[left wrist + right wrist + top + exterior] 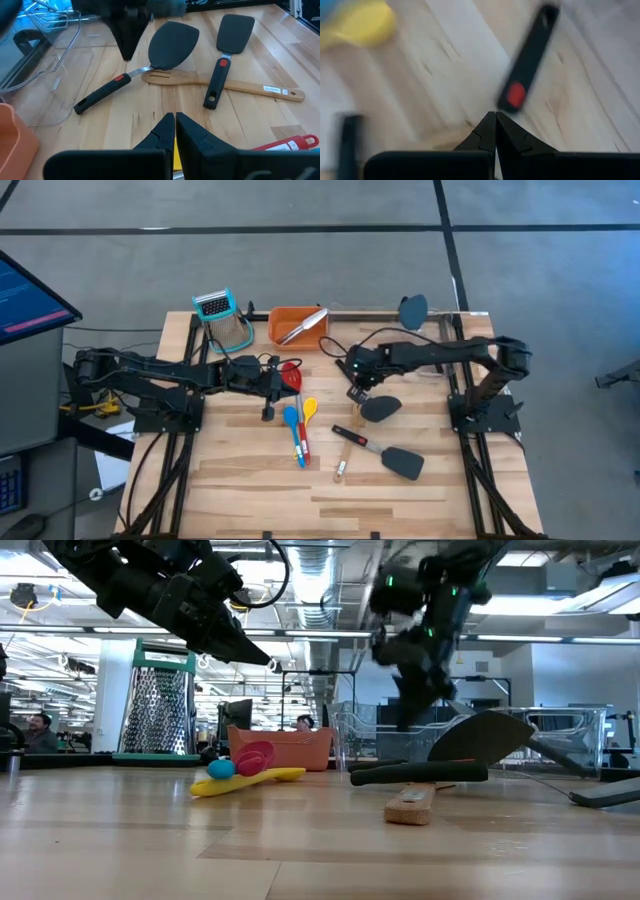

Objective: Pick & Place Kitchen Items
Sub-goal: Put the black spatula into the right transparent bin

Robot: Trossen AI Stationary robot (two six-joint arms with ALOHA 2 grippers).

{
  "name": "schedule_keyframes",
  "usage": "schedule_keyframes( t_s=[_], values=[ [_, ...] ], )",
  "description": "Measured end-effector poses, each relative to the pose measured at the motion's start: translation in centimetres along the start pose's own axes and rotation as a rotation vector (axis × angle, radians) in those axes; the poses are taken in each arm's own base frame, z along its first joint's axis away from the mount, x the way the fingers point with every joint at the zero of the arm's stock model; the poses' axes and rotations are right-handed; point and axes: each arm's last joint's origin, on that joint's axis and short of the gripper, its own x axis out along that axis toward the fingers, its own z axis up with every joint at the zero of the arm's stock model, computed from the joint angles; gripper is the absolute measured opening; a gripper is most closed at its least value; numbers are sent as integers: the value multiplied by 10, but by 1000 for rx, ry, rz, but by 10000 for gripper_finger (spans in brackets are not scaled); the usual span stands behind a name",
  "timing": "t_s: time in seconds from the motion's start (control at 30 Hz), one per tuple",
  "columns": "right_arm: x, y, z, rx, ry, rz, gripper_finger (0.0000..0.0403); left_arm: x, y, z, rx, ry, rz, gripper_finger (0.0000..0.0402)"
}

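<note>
The black spatula's blade covers the wooden spatula and my right gripper is shut above the black spatula, so next I open it and grab the black spatula's handle by the red patch [516, 94].
My left gripper [274, 387] is shut and empty, above the table beside the red spoon [291, 372]; its shut fingers show in the left wrist view [175, 121]. The blue spoon [291, 420] and the yellow spoon [310, 408] lie next to it. My right gripper [356, 391] is shut and empty, above the handle [526, 60] of a black spatula [380, 408]. That spatula's blade [172, 44] rests on the head of the wooden fork-like spatula [220, 85]. A second black spatula [400, 460] lies with its handle across the wooden one. Silver tongs [303, 327] lie in the orange tray [280, 332].
A metal grater [226, 317] with a teal handle stands at the far left next to the tray. A clear plastic bin [45, 75] lies near the far edge. A dark round object [413, 308] sits at the far right. Bare wood lies along the near edge [330, 505].
</note>
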Motion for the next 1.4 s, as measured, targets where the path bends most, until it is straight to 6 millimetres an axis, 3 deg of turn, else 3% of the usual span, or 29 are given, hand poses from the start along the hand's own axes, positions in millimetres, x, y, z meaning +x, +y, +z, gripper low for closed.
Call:
schedule_keyframes(
  t_s=[0.17,0.5,1.03,1.2,1.4],
  values=[
    [17,-9,1,21,49,-34,0,0,0,0,0,0,0,2],
    [18,-10,0,-14,58,-32,10,0,0,0,0,-2,1,2],
    [23,-11,9,25,-12,-20,192,0,0,0,0,-3,1,2],
    [24,-12,9,77,-12,-21,225,0,0,0,1,-4,1,2],
    [30,-12,8,101,0,-24,234,0,0,0,1,-5,1,2]
  ],
)
